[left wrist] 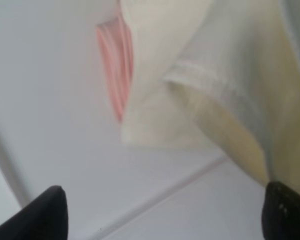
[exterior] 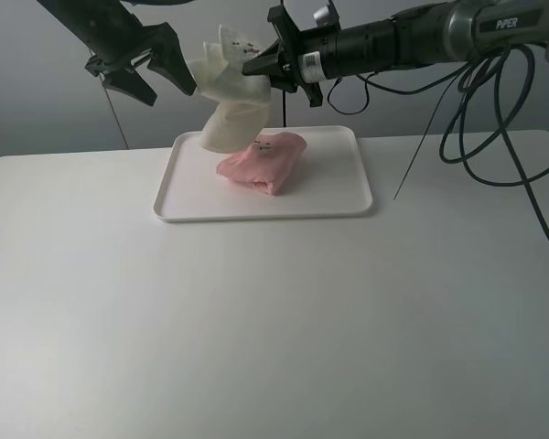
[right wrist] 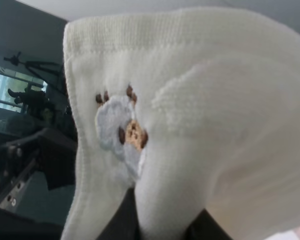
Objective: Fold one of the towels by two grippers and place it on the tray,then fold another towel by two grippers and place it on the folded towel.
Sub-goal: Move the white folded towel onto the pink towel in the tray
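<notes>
I will use my right gripper to lay the cream-white towel down over the middle of the folded pink towel [exterior: 259, 154] that is on the tray. The cream-white towel now hangs above the tray's back part.
The cream-white towel [exterior: 227, 101] hangs bunched in the air above the tray's back left part, and its lower end hangs free above the white tray [exterior: 334, 197]. My right gripper [exterior: 253, 67] is shut on the towel's top edge. In the right wrist view the towel [right wrist: 200, 110] fills the frame and shows its small embroidered mark [right wrist: 121, 131]. My left gripper [exterior: 172, 93] is open just left of the hanging cloth; its black fingertips [left wrist: 45, 215] stand wide apart beside the towel's upper part [left wrist: 225, 75]. The folded pink towel [exterior: 263, 163] lies on the tray, and part of it [left wrist: 117, 65] shows behind the cream cloth.
The white table [exterior: 274, 320] stretches out in front of the tray. Black cables [exterior: 494, 119] loop down from the right arm at the back right. A grey wall stands behind the table.
</notes>
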`<move>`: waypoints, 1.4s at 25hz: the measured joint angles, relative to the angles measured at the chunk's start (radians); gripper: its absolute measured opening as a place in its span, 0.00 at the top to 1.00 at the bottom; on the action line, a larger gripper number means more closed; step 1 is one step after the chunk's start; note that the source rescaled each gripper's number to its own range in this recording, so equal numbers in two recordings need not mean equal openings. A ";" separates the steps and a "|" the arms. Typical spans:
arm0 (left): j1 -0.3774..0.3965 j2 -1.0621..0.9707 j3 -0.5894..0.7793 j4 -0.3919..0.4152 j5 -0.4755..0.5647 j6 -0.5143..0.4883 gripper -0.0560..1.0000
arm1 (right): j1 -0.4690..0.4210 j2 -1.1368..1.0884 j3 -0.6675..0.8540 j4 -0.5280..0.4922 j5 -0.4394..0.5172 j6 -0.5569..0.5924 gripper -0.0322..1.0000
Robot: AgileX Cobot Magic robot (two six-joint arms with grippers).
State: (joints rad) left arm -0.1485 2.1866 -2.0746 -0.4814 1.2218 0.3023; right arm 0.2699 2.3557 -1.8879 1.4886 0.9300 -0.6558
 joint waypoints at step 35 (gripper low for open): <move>0.008 -0.007 0.000 -0.039 -0.002 0.032 0.00 | 0.075 0.100 -0.024 -0.724 -0.250 0.422 0.51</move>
State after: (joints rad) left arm -0.1408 2.1797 -2.0746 -0.5203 1.2200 0.3347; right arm 0.3448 2.4554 -1.9115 0.7642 0.6804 -0.2340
